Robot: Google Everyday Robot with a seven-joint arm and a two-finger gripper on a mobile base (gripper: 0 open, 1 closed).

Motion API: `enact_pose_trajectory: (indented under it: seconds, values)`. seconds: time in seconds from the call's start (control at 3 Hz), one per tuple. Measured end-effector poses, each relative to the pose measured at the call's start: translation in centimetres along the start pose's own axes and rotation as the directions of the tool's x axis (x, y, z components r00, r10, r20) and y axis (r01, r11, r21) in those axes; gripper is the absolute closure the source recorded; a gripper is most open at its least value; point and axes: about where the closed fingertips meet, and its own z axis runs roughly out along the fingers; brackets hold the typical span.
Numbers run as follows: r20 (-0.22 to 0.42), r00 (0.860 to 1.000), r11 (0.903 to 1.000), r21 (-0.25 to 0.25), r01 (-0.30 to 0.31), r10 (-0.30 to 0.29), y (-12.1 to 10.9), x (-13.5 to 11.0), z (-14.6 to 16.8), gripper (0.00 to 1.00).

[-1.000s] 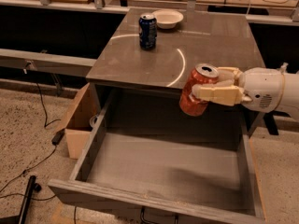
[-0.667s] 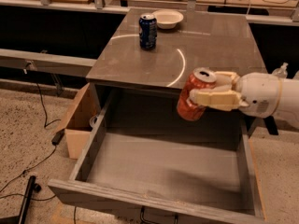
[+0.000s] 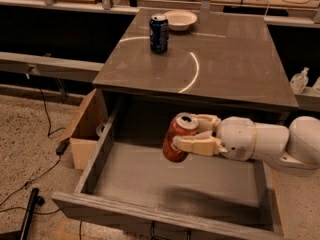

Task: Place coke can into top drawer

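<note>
The coke can, now hanging tilted over the drawer's middle, will be released upright by my gripper on the middle of the open top drawer's grey bottom (image 3: 175, 170).
The coke can (image 3: 176, 139), red with a silver top, is held tilted in my gripper (image 3: 192, 134), whose cream fingers (image 3: 196, 145) are shut around it. The arm comes in from the right. The can hangs above the floor of the open top drawer (image 3: 150, 181), a wide shallow grey box pulled out from the grey cabinet. The can is over the drawer's middle, clear of its sides and not touching the floor.
A dark blue can (image 3: 159, 33) and a white bowl (image 3: 180, 19) stand at the back of the cabinet top (image 3: 235, 59). A cardboard box (image 3: 85, 129) sits on the floor left of the drawer. Cables lie on the floor at left.
My gripper has moved down and forward with the coke can, from level with the cabinet top's front edge to inside the open drawer's span.
</note>
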Motion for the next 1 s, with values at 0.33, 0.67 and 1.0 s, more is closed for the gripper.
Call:
enact_pose_trajectory:
  seconds: [0.33, 0.67, 1.0]
  values:
    - [-0.039, 0.998, 0.9988, -0.011, 0.047, -0.047, -0.2, 4.0, 2.1, 1.0]
    - [-0.118, 0.988, 0.9949, 0.021, 0.099, -0.096, -1.8, 7.3, 2.7, 1.0]
    - [-0.23, 0.969, 0.9892, 0.097, 0.11, -0.085, -3.6, 11.3, 2.2, 1.0]
